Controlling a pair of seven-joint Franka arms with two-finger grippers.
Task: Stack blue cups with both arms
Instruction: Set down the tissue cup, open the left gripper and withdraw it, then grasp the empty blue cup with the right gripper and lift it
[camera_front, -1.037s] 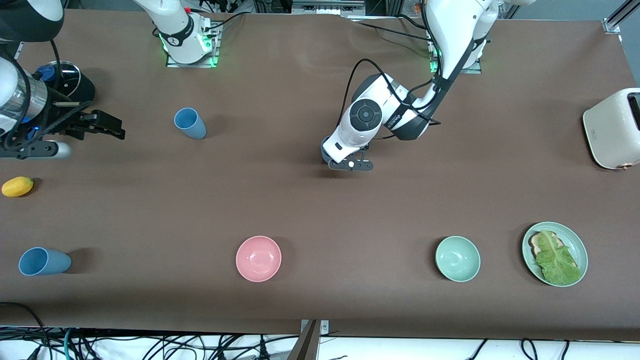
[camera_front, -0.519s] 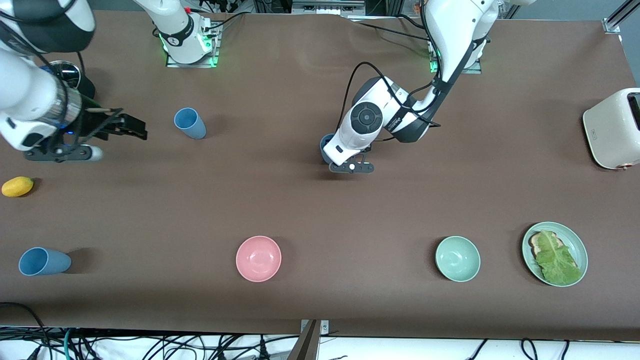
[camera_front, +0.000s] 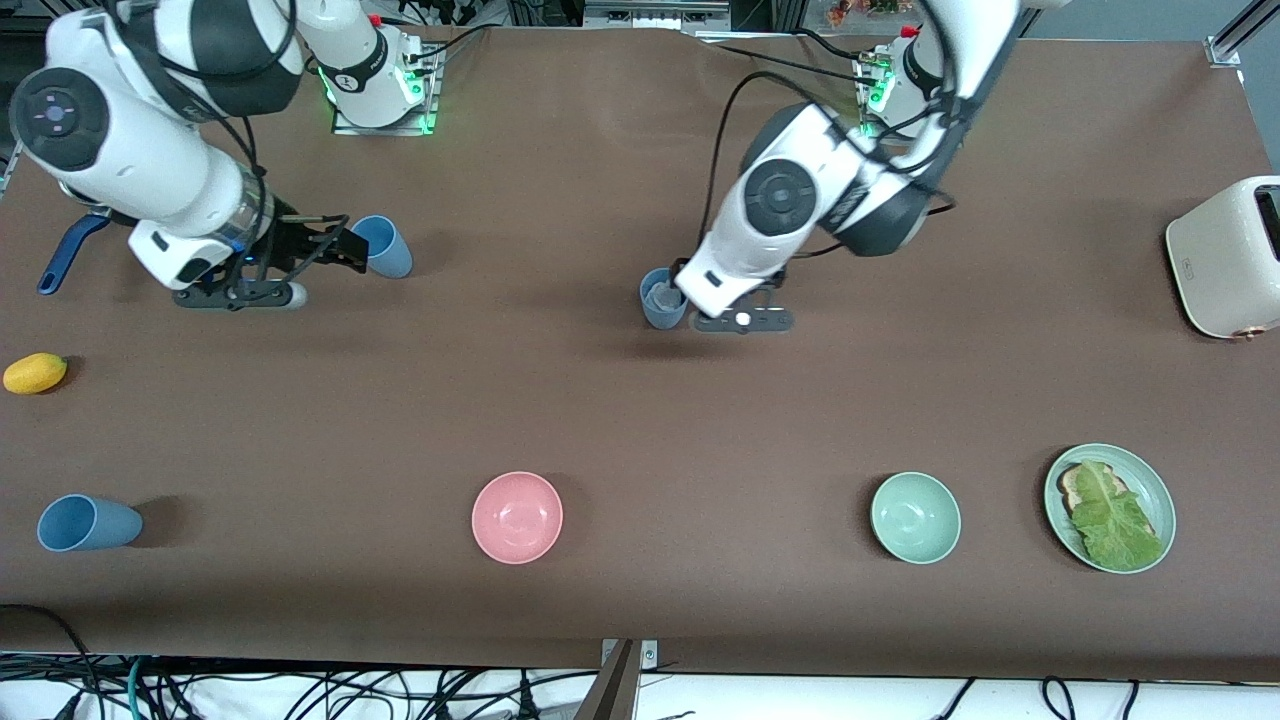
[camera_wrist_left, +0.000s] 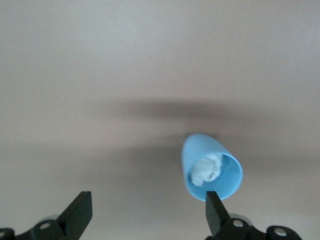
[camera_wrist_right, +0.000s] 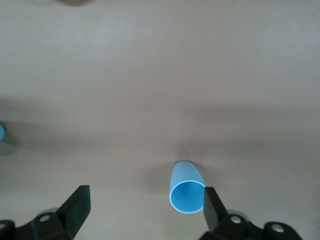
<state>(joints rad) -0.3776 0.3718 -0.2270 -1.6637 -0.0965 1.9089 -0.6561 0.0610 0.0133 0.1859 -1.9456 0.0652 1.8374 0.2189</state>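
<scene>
The robot's right gripper should next grab the sky blue cup by the cup's rim (camera_front: 361, 227) (camera_wrist_right: 171, 197), on the side that faces the cup with the tissue.
A sky blue cup (camera_front: 381, 246) stands near the right arm's base. My right gripper (camera_front: 341, 251) is open high above it; in the right wrist view the cup (camera_wrist_right: 186, 193) appears by one finger (camera_wrist_right: 210, 209), not between the two, and the gripper (camera_wrist_right: 144, 210) is empty. A duller grey-blue cup (camera_front: 661, 298) stands mid-table. My left gripper (camera_front: 700, 300) is open beside it. In the left wrist view this cup (camera_wrist_left: 212, 172) holds a white crumpled lump, and the gripper (camera_wrist_left: 146, 217) is empty. A third blue cup (camera_front: 86, 523) sits near the front camera at the right arm's end.
A pink bowl (camera_front: 517, 517), a pale green bowl (camera_front: 915, 517) and a green plate (camera_front: 1156, 480) with toast and lettuce lie along the table's edge nearest the front camera. A toaster (camera_front: 1228, 256) stands at the left arm's end. A yellow fruit (camera_front: 35, 372) and a blue handle (camera_front: 64, 252) lie at the right arm's end.
My right gripper has moved from the table's end to the sky blue cup. My left arm has shifted toward its own end, uncovering the grey-blue cup.
</scene>
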